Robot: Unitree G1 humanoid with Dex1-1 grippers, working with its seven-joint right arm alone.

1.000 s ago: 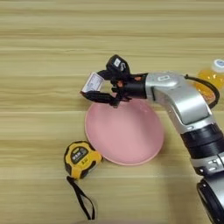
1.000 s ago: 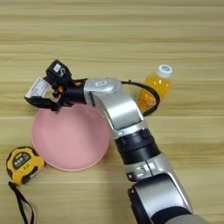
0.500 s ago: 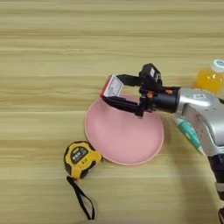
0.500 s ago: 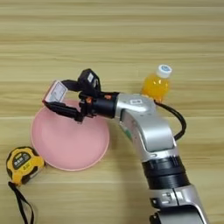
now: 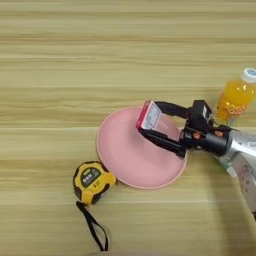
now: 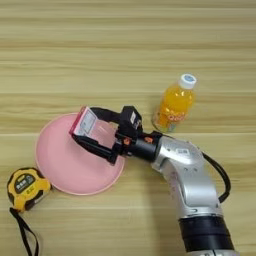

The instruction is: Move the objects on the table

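My right gripper needs to let go of the small red-white flat box near the middle of the round pink plate (image 5: 145,148).
My right gripper (image 5: 148,119) is shut on the small red-white flat box (image 5: 148,115), holding it tilted above the round pink plate (image 5: 125,155). The same box (image 6: 83,121) hangs over the plate's (image 6: 60,167) upper right part in the right eye view. The yellow-black tape measure (image 5: 91,181) lies left of and below the plate, its black strap trailing toward the bottom edge. The small orange juice bottle (image 6: 174,104) stands upright to the right of the plate. The white-teal tube is hidden behind my forearm (image 6: 185,172).
The light-brown tabletop (image 5: 75,60) spreads out on all sides, with wide bare wood behind the plate and on the left. My silver forearm comes in from the lower right, with a black cable (image 6: 220,175) looping beside it.
My gripper has carried the red-white box to the right, from the plate's upper left rim to above its upper right part. The whole view has not shifted.
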